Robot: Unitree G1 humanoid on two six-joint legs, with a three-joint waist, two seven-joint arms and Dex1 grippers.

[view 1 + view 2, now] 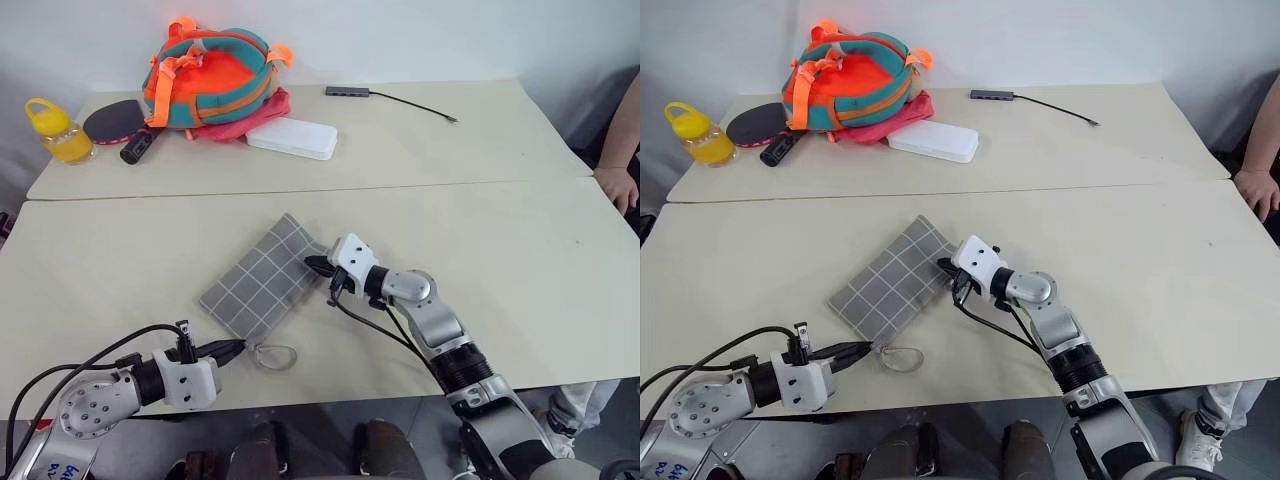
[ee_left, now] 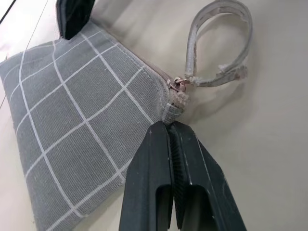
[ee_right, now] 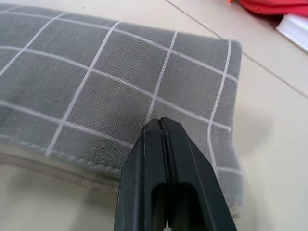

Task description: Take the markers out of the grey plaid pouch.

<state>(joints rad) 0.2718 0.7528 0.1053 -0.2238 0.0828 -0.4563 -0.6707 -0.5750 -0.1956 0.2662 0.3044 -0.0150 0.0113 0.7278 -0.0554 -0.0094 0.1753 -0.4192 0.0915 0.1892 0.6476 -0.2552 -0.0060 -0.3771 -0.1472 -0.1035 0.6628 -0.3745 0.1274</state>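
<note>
The shut fingers of my right gripper are on the pouch's flat fabric, so I need to open them, pinch the zippered edge (image 3: 98, 179) and pull the pouch farther from the table's front.
The grey plaid pouch (image 1: 262, 282) lies flat and zipped near the table's front, with its loop (image 1: 275, 355) at the near corner. My left gripper (image 1: 238, 347) is shut, its tips pinching the pouch's corner tab beside the zipper pull (image 2: 179, 83). My right gripper (image 1: 315, 265) is also shut, and its tips rest on the fabric at the pouch's far right end (image 3: 192, 72). Whether the right gripper pinches any cloth I cannot tell. The markers are hidden.
At the back left stand an orange and teal backpack (image 1: 210, 75), a white case (image 1: 292, 137), a black-handled paddle (image 1: 125, 122) and a yellow bottle (image 1: 58, 130). A grey hub with its cable (image 1: 348, 91) lies at the back. A person's hand (image 1: 620, 185) rests at the right edge.
</note>
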